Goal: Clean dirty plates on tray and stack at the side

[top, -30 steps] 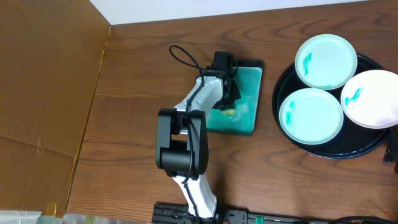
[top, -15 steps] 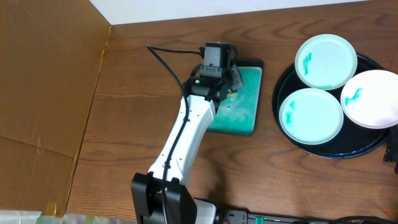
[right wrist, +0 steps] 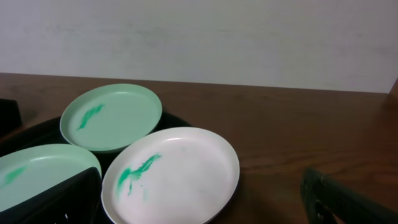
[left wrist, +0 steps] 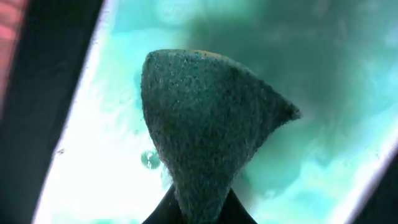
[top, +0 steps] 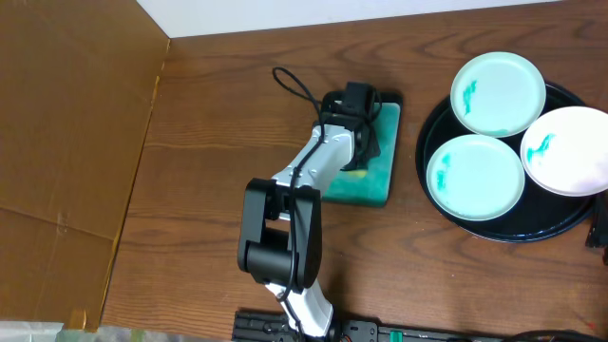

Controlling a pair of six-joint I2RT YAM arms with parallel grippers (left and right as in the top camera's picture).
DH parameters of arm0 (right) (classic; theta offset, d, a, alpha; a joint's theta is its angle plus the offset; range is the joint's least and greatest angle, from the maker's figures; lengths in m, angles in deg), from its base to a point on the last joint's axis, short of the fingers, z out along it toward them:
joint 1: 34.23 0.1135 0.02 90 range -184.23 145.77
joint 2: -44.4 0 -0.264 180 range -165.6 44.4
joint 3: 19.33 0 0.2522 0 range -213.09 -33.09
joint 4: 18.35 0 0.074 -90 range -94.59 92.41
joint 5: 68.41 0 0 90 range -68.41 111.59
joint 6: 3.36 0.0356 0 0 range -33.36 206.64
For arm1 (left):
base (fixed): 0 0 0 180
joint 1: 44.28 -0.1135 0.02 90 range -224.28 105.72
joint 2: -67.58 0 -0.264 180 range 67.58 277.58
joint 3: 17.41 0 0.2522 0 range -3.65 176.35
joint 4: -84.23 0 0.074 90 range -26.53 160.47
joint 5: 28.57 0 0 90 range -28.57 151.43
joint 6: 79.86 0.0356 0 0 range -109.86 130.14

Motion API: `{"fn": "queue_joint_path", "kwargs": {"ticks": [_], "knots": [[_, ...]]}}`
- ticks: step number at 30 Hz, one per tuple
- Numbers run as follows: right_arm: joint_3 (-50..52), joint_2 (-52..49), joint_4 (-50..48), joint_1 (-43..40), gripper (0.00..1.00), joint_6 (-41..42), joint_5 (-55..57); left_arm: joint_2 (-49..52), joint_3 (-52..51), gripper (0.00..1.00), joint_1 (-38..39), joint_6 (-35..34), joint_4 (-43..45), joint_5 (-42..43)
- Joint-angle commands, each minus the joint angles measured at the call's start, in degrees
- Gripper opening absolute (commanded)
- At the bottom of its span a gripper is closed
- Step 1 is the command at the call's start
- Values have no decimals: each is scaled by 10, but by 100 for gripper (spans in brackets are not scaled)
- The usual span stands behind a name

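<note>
Next, I release the dark green sponge from my left gripper on the front mint plate (top: 487, 183), toward the white plate.
Three plates with teal smears lie on the black tray (top: 446, 125) at the right: a mint one at the back (top: 498, 92), a mint one at the front left (top: 475, 177), a white one at the right (top: 573, 150). My left gripper (top: 358, 142) is over the teal dish (top: 378, 157), shut on a dark green sponge (left wrist: 205, 130) held just above the dish's wet bottom. My right gripper (right wrist: 199, 208) is open at the table's right edge, with the white plate (right wrist: 171, 174) between its fingers' line of sight.
A brown cardboard panel (top: 66, 142) stands along the left side. A white wall (right wrist: 199, 37) runs behind the table. Bare wood table (top: 209, 104) lies between panel and dish.
My left arm reached out to the dish's back left half a second ago, then drew back. The gripper now sits over the dish's middle. The plates and right arm have not moved.
</note>
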Motion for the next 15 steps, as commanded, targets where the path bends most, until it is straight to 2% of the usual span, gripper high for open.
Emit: {"fn": "queue_joint_path", "kwargs": {"ticks": [1,3,7,11,13,15], "knots": [[1,1,2,-5,99,-7,0,-91,44,7,-3,1,-22,-15],[1,1,2,-5,99,-7,0,-152,45,7,-2,-4,-22,-11],[1,1,2,-5,99,-7,0,-198,38,7,-2,-8,-22,-12],[1,1,2,-5,99,-7,0,-164,-4,7,-2,-8,13,-12],[1,1,2,-5,99,-7,0,-109,-37,7,-3,-5,65,-28],[1,1,2,-5,99,-7,0,-66,-38,7,-6,-5,75,-41]]}}
